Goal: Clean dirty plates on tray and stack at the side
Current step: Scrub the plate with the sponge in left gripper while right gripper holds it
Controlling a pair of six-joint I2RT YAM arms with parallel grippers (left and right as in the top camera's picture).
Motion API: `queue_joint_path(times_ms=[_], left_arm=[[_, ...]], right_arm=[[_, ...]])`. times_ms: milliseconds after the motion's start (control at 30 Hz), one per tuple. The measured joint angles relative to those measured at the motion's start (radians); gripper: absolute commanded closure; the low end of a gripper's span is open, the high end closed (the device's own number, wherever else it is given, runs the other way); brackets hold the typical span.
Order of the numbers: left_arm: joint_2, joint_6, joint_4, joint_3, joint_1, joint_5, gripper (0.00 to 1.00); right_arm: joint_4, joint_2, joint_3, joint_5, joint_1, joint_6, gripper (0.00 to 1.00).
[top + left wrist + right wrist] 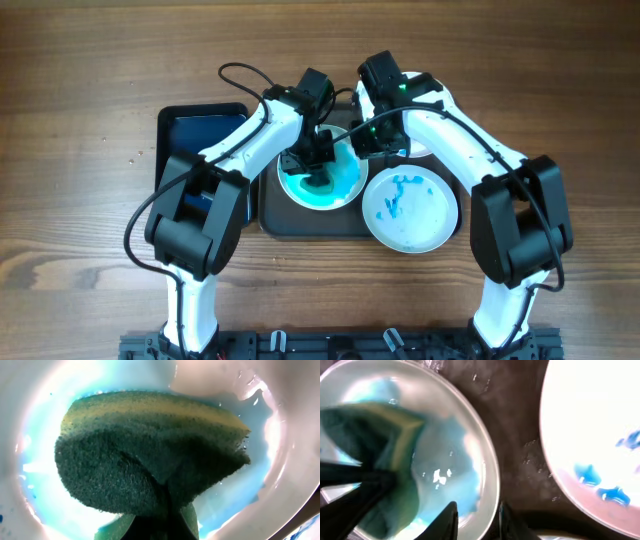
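The plate sits loose under the sponge with the right gripper's fingers open, so the robot's right gripper should reach lower and pinch the plate's rim [493, 512] before more scrubbing.
A white plate [347, 186] smeared with blue liquid sits on the dark tray [300, 222]. My left gripper [318, 165] is shut on a green and yellow sponge [150, 450] and presses it into that plate [40, 425]. My right gripper [479, 517] is part open over the plate's rim [492, 485], one finger inside and one outside, at the plate's right side in the overhead view [362, 140]. A second white plate [410, 208] with blue stains lies to the right, overlapping the tray's right edge; it also shows in the right wrist view [600, 435].
A black bin with a blue inside [195, 135] stands left of the tray. The tray's wet dark surface [515, 435] shows between the two plates. Bare wooden table [560, 100] surrounds everything.
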Motion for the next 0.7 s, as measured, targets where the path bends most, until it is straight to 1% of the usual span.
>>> queue_joint_path(times_ms=[200, 233, 333, 367, 567, 700], left_arm=[[0.000, 0.000, 0.000, 0.000, 0.000, 0.000, 0.96], [0.000, 0.000, 0.000, 0.000, 0.000, 0.000, 0.96], [0.000, 0.000, 0.001, 0.000, 0.000, 0.000, 0.96], [0.000, 0.000, 0.002, 0.000, 0.000, 0.001, 0.96], [0.000, -0.025, 0.004, 0.000, 0.000, 0.017, 0.96], [0.000, -0.101, 0.023, -0.001, 0.000, 0.050, 0.96]], right_arm=[[0.097, 0.001, -0.119, 0.010, 0.000, 0.022, 0.73], [0.111, 0.002, -0.134, 0.008, 0.000, 0.024, 0.76], [0.147, 0.002, -0.171, 0.002, 0.000, 0.040, 0.93], [0.163, 0.002, -0.184, -0.011, 0.000, 0.047, 0.96], [0.187, 0.002, -0.190, -0.042, -0.004, 0.071, 0.96], [0.190, 0.002, -0.190, -0.044, -0.004, 0.072, 0.96]])
